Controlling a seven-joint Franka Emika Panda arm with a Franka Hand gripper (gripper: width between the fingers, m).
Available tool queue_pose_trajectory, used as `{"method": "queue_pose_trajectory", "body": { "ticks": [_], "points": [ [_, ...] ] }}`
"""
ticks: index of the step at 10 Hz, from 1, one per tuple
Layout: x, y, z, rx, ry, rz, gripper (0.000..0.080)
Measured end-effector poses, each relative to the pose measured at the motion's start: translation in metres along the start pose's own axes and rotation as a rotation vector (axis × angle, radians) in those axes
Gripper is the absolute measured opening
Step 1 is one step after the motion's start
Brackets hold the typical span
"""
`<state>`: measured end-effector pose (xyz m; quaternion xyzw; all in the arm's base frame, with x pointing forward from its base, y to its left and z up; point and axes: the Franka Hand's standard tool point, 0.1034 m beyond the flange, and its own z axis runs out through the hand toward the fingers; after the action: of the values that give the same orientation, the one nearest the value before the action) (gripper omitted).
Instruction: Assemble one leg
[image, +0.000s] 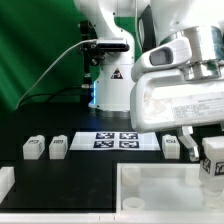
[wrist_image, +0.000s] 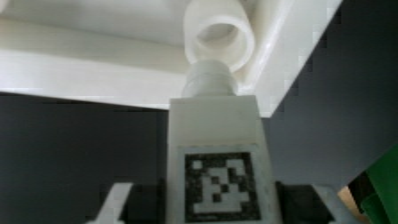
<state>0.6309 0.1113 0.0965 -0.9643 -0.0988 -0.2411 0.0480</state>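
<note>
I need to release the leg so it stands upright in the round socket in the corner of the white base (image: 212, 204) (wrist_image: 217, 38).
My gripper (image: 211, 158) is shut on a leg (image: 214, 163), a small white block with a black-and-white tag, and holds it above the right part of the large white base (image: 165, 190). In the wrist view the leg (wrist_image: 214, 125) stands between the dark fingers (wrist_image: 128, 203) of the gripper (wrist_image: 217, 206). Its narrowed tip points at a round socket (wrist_image: 222, 38) in the corner of the base (wrist_image: 80, 55). I cannot tell whether the tip touches the socket. Three more legs lie on the black table (image: 33, 147), (image: 59, 146), (image: 171, 145).
The marker board (image: 118, 140) lies flat between the loose legs. The robot's white pedestal (image: 108, 85) stands behind it with a black cable. A green curtain hangs at the back on the exterior view's left. A small white block (image: 5, 180) sits at the left edge.
</note>
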Motion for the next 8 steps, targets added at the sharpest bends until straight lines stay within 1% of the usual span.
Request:
{"method": "queue_pose_trajectory", "body": {
  "ticks": [1,3,5,8],
  "points": [
    [-0.004,0.000,0.003,0.000,-0.006,-0.002,0.0293],
    [-0.007,-0.001,0.004,0.000,0.000,-0.008,0.0293],
    [-0.009,-0.009,0.006,0.005,0.000,-0.017,0.0293],
    [-0.015,-0.010,0.007,0.002,0.002,-0.021,0.0293]
  ]
}}
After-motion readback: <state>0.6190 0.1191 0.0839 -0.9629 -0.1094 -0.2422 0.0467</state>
